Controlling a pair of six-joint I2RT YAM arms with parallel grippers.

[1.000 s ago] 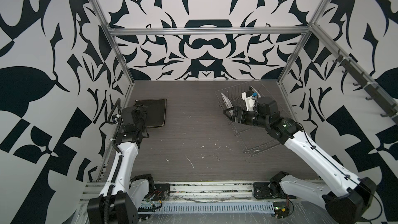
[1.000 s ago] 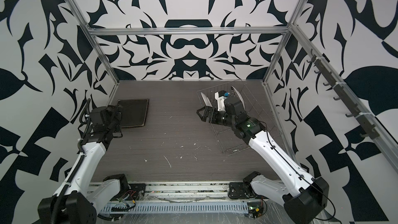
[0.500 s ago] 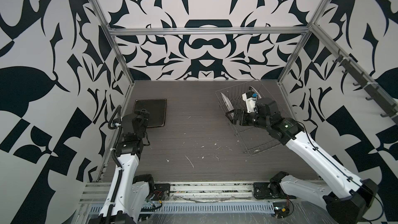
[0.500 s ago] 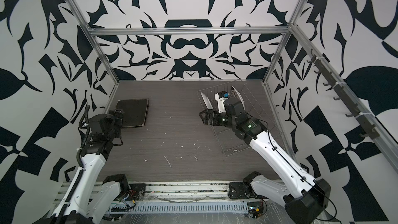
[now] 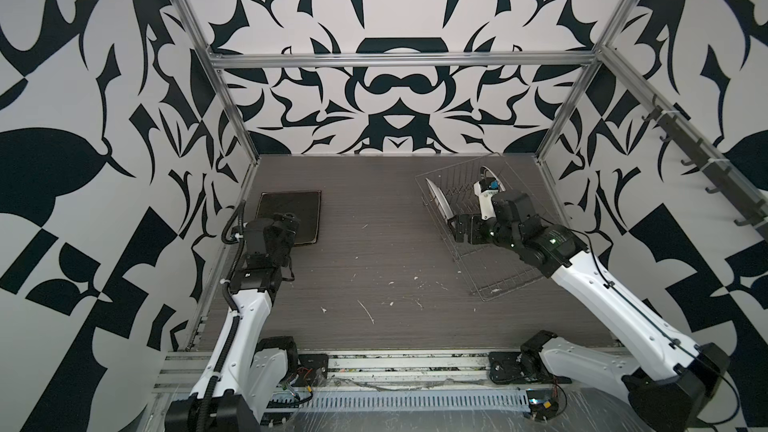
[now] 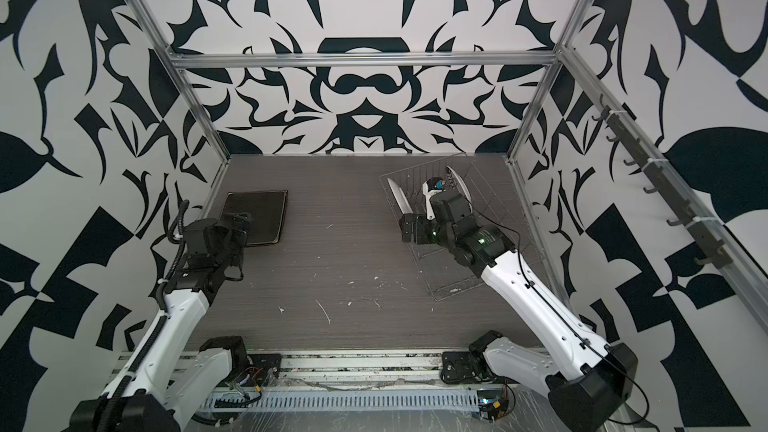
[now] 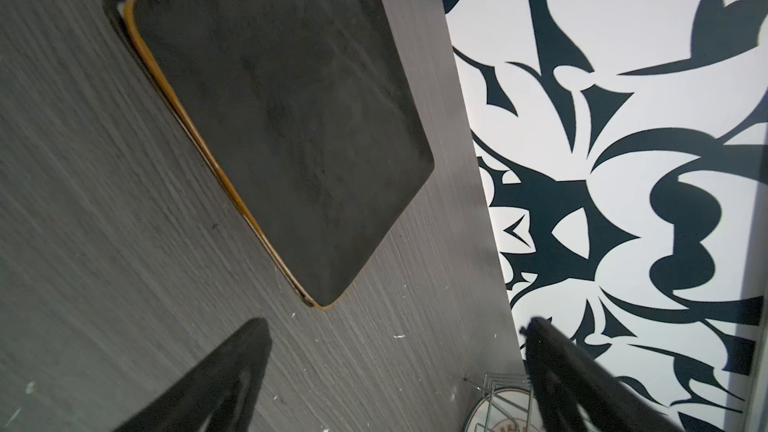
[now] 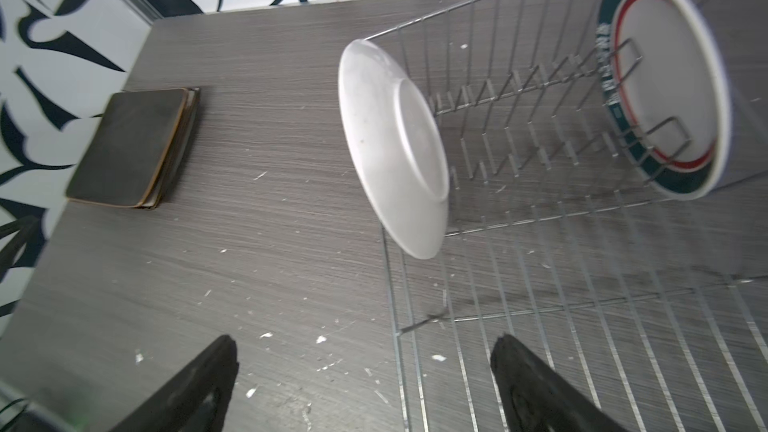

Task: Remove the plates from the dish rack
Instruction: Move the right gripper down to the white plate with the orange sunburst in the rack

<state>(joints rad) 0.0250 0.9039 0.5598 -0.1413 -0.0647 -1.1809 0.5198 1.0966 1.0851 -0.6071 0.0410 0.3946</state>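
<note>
Next, I should move my right gripper to the white plate's near rim (image 5: 448, 213) (image 8: 427, 249), at the edge of the dish rack, and close it there.
The wire dish rack (image 5: 500, 280) lies on the right of the table in both top views. A round white plate (image 8: 386, 139) leans at its left edge. A round plate with a dark band (image 8: 665, 89) stands at its far end. My right gripper (image 5: 453, 229) hovers open over the rack's left rim, just short of the white plate, with nothing between its fingers (image 8: 523, 371). At the left a stack of square plates with a black one on top (image 5: 291, 211) lies flat. My left gripper (image 5: 291, 225) is open and empty above the stack's near edge.
The rack's near half (image 6: 453, 284) holds no plates. Small white chips (image 5: 368, 311) are scattered over the dark table. Patterned walls with metal frame posts (image 5: 232, 118) close in the left, back and right sides.
The left arm has drawn back a little from the black plate stack and its wrist has turned. The right gripper has edged slightly right along the rack's rim. Both stay open.
</note>
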